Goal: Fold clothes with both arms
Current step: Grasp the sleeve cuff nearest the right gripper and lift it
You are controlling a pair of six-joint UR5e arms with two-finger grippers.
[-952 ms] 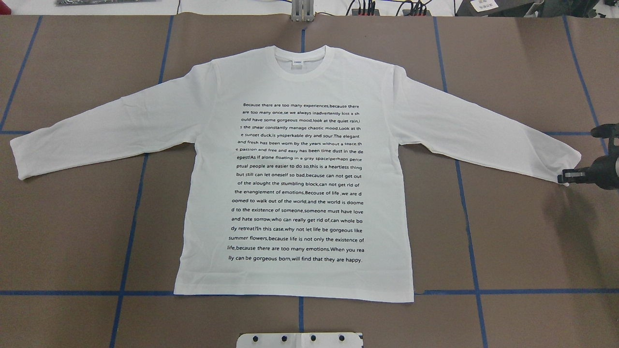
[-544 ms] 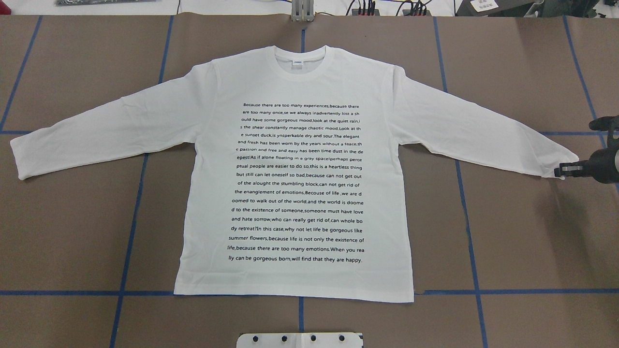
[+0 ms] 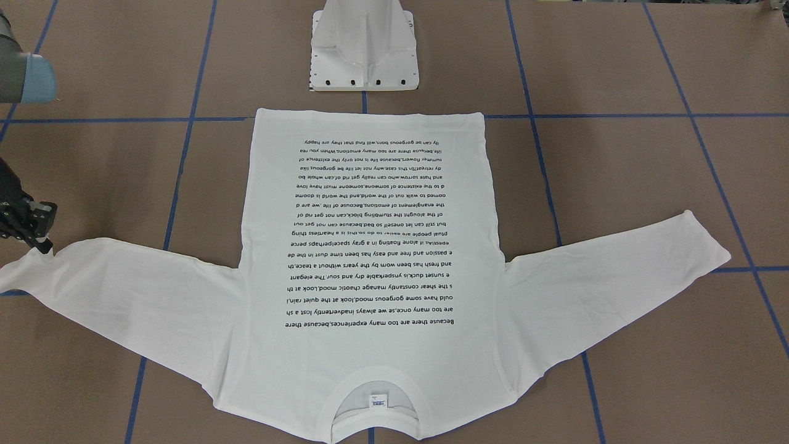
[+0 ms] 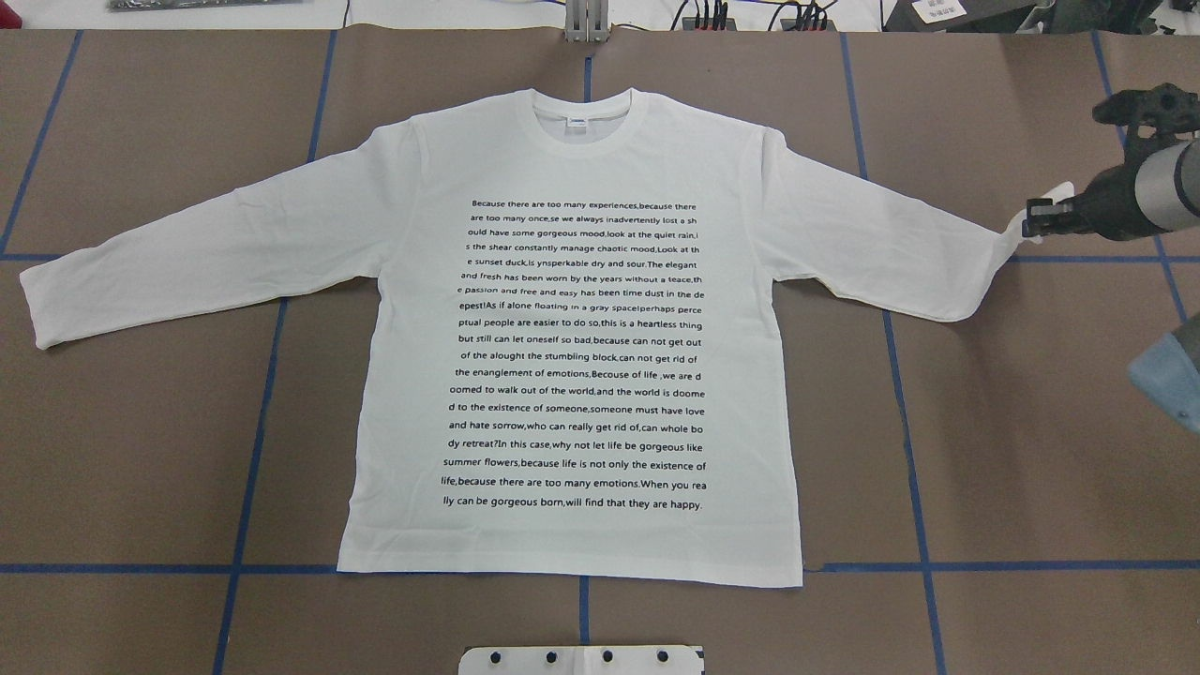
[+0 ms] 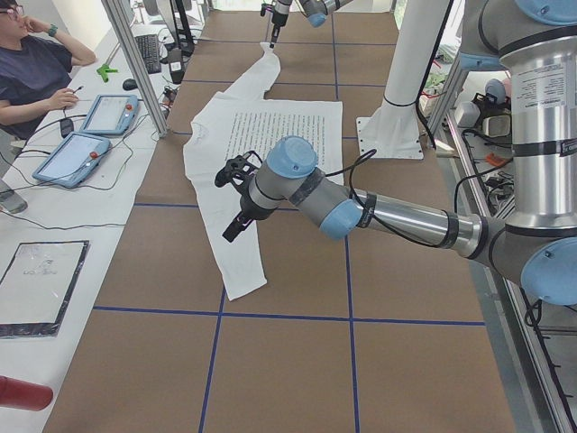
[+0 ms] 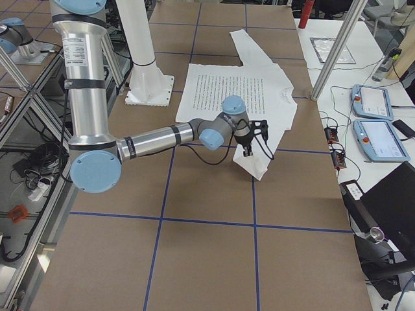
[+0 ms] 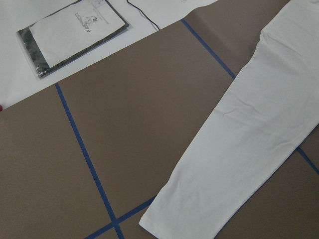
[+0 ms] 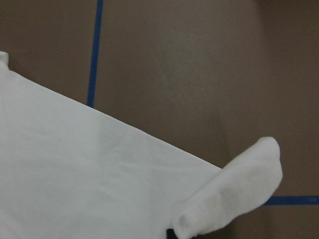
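Note:
The robot's right gripper should set the lifted cuff, now held up off the table, down on the shirt front, at the printed text's edge [image 3: 458, 265] closest to the flat sleeve.
The white long-sleeved T-shirt [image 4: 572, 328] lies flat and face up on the brown table, its printed text showing and its collar toward the far edge. My right gripper [image 4: 1031, 225] is shut on the cuff of the shirt's right sleeve [image 8: 234, 194] and holds it lifted off the table, so the sleeve end bends upward. In the front-facing view that gripper [image 3: 38, 239] shows at the left edge. The other sleeve [image 7: 239, 149] lies flat. My left gripper [image 5: 233, 225] hovers above that sleeve; I cannot tell whether it is open or shut.
The white pedestal base [image 3: 365, 55] stands at the shirt's hem side. Blue tape lines cross the table. My right arm's blue wrist cap [image 4: 1167, 370] juts in at the right edge. A seated person [image 5: 36, 72] and tablets [image 5: 86, 144] are at a side table.
My right gripper has risen and moved toward the far edge and inward with the cuff in it, lifting and bending the sleeve end. The rest of the shirt lies as before.

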